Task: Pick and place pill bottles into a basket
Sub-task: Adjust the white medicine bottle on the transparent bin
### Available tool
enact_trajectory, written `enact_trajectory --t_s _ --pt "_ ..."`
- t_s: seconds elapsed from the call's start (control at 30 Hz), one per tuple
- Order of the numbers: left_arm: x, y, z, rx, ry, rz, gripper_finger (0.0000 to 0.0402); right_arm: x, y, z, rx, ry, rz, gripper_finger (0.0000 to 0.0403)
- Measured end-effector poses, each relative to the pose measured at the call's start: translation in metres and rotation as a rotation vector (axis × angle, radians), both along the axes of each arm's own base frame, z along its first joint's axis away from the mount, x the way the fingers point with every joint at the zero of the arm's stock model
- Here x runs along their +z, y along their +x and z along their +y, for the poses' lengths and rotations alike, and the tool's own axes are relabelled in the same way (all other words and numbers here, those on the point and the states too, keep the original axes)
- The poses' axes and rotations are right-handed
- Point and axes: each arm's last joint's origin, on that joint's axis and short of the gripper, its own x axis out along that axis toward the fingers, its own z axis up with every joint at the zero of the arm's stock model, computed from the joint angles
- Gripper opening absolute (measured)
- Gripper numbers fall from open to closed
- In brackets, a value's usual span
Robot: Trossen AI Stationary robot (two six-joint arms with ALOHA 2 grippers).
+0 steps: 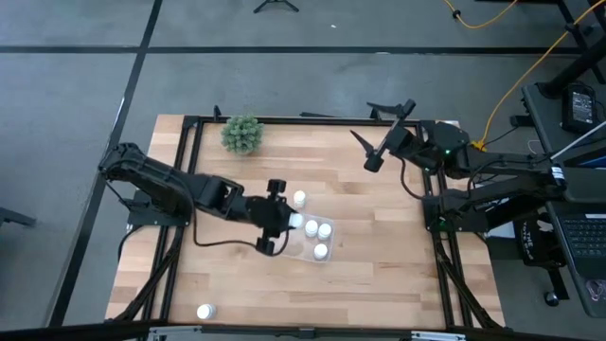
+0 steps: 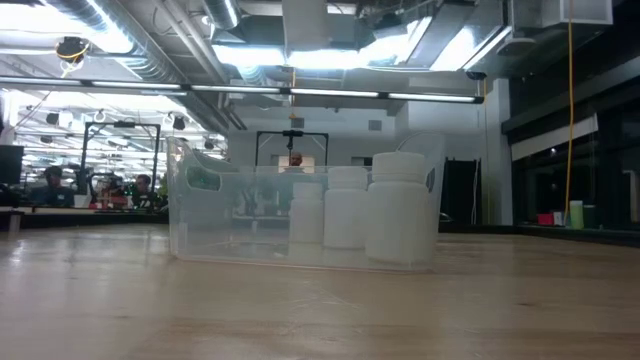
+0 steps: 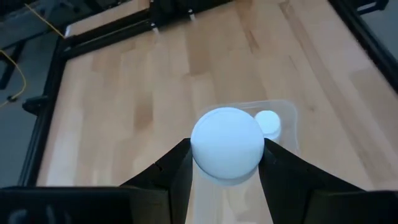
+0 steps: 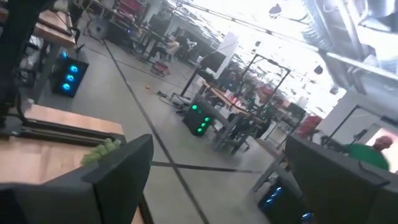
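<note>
Next, my left gripper lets go of the white pill bottle in the clear tray's empty end [image 1: 296, 239] [image 3: 240, 191], next to the three standing bottles.
My left gripper [image 1: 290, 222] is over the middle of the table, shut on a white pill bottle [image 3: 227, 144] above the left end of the clear tray [image 1: 305, 254]. Three more bottles [image 1: 320, 251] stand in the tray, and they also show in the low view [image 2: 347, 207]. One bottle [image 1: 300, 199] stands on the table just beyond the tray's far side. Another [image 1: 204, 311] stands near the table's front-left edge. My right gripper [image 1: 367, 125] is raised at the far right, open and empty. My left gripper pinches the bottle's round sides [image 3: 198, 154] between its two fingers [image 3: 177, 169], one on each side. The fingers come from the table's left, slanting down. One round end of the bottle faces the wrist camera. The bottle is lifted clear above the tray [image 3: 283, 115].
A small green bushy plant [image 1: 242, 134] stands near the table's far edge, left of centre; it also shows in the right wrist view [image 4: 102, 151]. Bare wood lies on the table's right half and near side. Black frame rails [image 1: 186, 180] run along the table's sides.
</note>
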Motion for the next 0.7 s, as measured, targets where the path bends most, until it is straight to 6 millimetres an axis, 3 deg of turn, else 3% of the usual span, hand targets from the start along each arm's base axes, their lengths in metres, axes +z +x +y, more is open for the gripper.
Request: enact_trajectory --t_s 0.17,0.33,0.7 --pt "-0.009 -0.001 -0.015 -0.021 0.0 0.027 0.0152 -0.002 0.0 0.001 0.015 0.07 -0.017 0.0365" --pt "-0.032 -0.003 -0.026 -0.052 -0.015 0.037 0.0153 -0.006 0.001 0.002 0.017 0.101 0.001 0.0365" --pt "-0.08 -0.006 -0.026 -0.027 -0.077 0.0 0.015 -0.006 0.001 0.003 0.034 0.177 -0.038 0.0365"
